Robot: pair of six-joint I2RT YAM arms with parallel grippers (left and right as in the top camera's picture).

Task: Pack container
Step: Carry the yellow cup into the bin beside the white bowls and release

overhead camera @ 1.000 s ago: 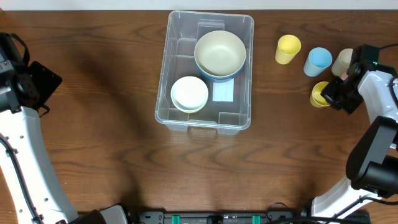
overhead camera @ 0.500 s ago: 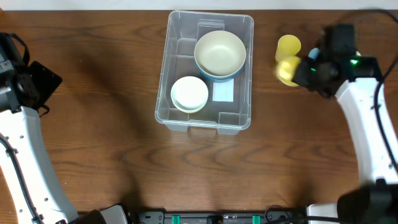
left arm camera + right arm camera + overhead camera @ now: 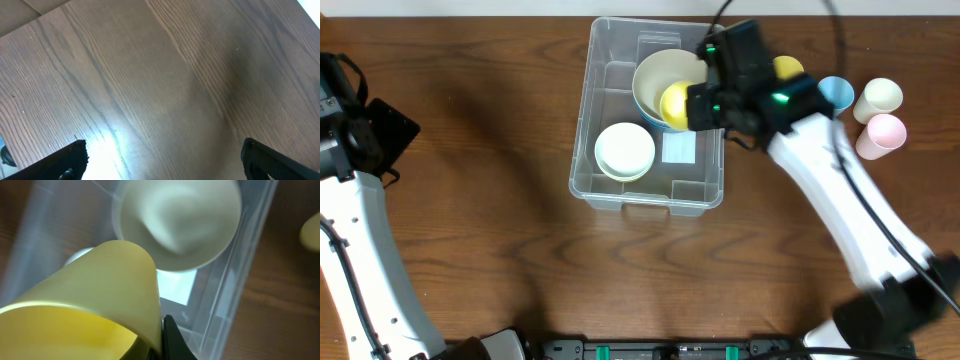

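My right gripper is holding the yellow cup. Next, I let it go on the white label (image 3: 679, 147) (image 3: 174, 285) next to the small white bowls.
The container (image 3: 606, 190) is a large clear plastic bin at the table's top centre with a white label (image 3: 678, 147) on its base. Inside it stand a big cream bowl (image 3: 655, 80) nested in a blue one, and a stack of small white bowls (image 3: 624, 151). My right gripper (image 3: 705, 106) is shut on a yellow cup (image 3: 677, 104) and holds it over the bin's right side, beside the cream bowl. In the right wrist view the yellow cup (image 3: 100, 305) fills the lower left, above the bowl (image 3: 180, 220). My left gripper (image 3: 160, 160) is open over bare wood at the far left.
To the right of the bin stand another yellow cup (image 3: 787, 68), a blue cup (image 3: 836, 92), a cream cup (image 3: 880, 97) and a pink cup (image 3: 883, 133). The right arm stretches diagonally from the lower right across the table.
My right gripper picked the yellow cup from the cup group at the right and carried it leftwards to over the bin. The pink cup is now uncovered. The left arm has not moved.
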